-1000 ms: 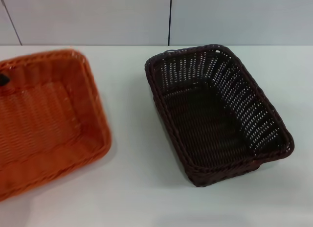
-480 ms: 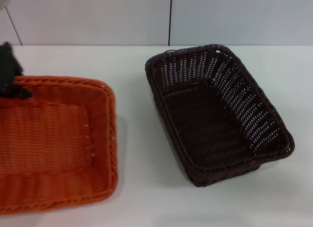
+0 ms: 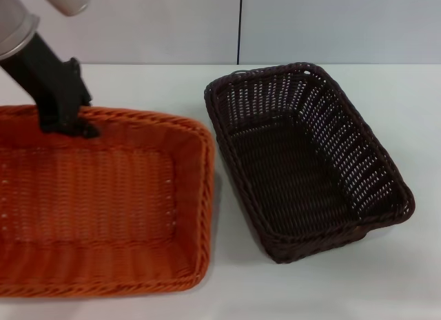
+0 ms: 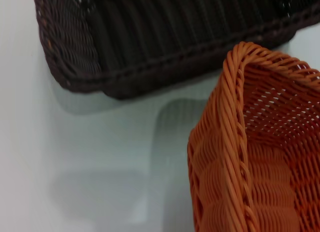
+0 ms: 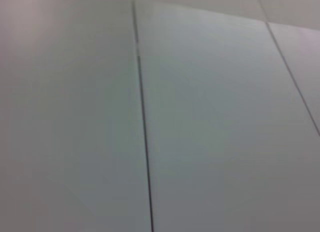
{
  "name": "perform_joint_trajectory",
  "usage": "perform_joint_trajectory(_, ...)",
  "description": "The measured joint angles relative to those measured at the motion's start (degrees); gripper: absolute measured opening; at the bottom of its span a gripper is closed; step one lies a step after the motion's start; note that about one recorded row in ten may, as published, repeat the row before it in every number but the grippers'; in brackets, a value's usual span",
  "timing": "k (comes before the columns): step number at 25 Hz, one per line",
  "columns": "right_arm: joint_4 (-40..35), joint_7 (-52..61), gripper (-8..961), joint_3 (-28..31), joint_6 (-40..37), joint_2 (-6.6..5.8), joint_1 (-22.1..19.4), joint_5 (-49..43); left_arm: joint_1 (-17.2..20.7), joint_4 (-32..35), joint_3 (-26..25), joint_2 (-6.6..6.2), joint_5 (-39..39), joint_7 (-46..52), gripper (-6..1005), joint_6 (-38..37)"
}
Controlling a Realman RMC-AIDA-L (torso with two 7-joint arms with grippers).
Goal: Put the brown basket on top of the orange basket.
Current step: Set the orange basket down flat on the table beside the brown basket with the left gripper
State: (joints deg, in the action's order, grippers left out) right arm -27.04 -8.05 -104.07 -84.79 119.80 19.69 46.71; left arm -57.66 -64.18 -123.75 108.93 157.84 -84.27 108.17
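My left gripper is to let go of the orange basket on the white table (image 3: pixel 150 243), close beside the brown basket.
The orange basket (image 3: pixel 103 196) is at the left of the head view, with its right rim close to the brown basket (image 3: pixel 303 161) but apart from it. My left gripper (image 3: pixel 67 125) is shut on the orange basket's far rim. The brown basket stands empty on the white table (image 3: pixel 172 85) at centre right. In the left wrist view a corner of the orange basket (image 4: pixel 260 157) hangs above the table and casts a shadow, with the brown basket (image 4: pixel 165 37) beyond it. My right gripper is out of view.
A white panelled wall (image 3: pixel 310 23) with a dark seam runs behind the table. The right wrist view shows only wall panels (image 5: pixel 210 117). Bare table (image 3: pixel 413 278) lies to the right of and in front of the brown basket.
My left arm has come into view and carried the orange basket to the right, toward the brown basket, turning it square to me. The brown basket has not moved.
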Motion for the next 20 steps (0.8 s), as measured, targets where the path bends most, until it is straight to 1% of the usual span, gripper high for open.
perform_joint_trajectory(3, -0.11, -1.37, 710, -0.56, -0.03, -0.01, 0.03, 0.04, -1.86, 0.89, -0.03, 0.72, 0.04, 0.83, 153, -0.65)
perform_joint_trajectory(7, -0.19, -0.67, 710, -0.07, -0.13, -0.25, 0.03, 0.06, -3.80, 2.14, 0.13, 1.30, 0.04, 2.03, 153, -0.91)
perform_joint_trajectory(11, 0.05, -0.61, 709, 0.55, -0.59, -0.42, -0.01, 0.06, -6.01, 6.13, 0.12, 2.52, 0.05, 3.43, 152, -1.53)
perform_joint_trajectory(14, 0.36, -0.53, 709, 0.72, -0.64, -0.59, -0.01, 0.06, -6.30, 6.60, 0.04, 2.82, 0.04, 3.68, 151, -1.72)
perform_joint_trajectory(16, 0.38, -0.52, 709, 0.73, -0.64, -0.63, -0.01, 0.06, -6.79, 7.06, -0.16, 3.60, -0.33, 4.51, 151, -2.11)
perform_joint_trajectory(17, 0.45, -0.52, 709, 0.74, -0.65, -0.67, -0.01, 0.06, -6.79, 7.06, -0.16, 3.60, -0.33, 4.51, 150, -2.11)
perform_joint_trajectory(19, 1.02, -0.49, 709, 0.74, -1.07, -0.74, -0.01, 0.06, -7.06, 7.02, -0.56, 4.45, -0.67, 5.01, 150, -2.20)
perform_joint_trajectory(20, 1.02, -0.49, 709, 0.74, -1.07, -0.74, -0.01, 0.06, -7.06, 7.02, -0.56, 4.45, -0.67, 5.01, 150, -2.20)
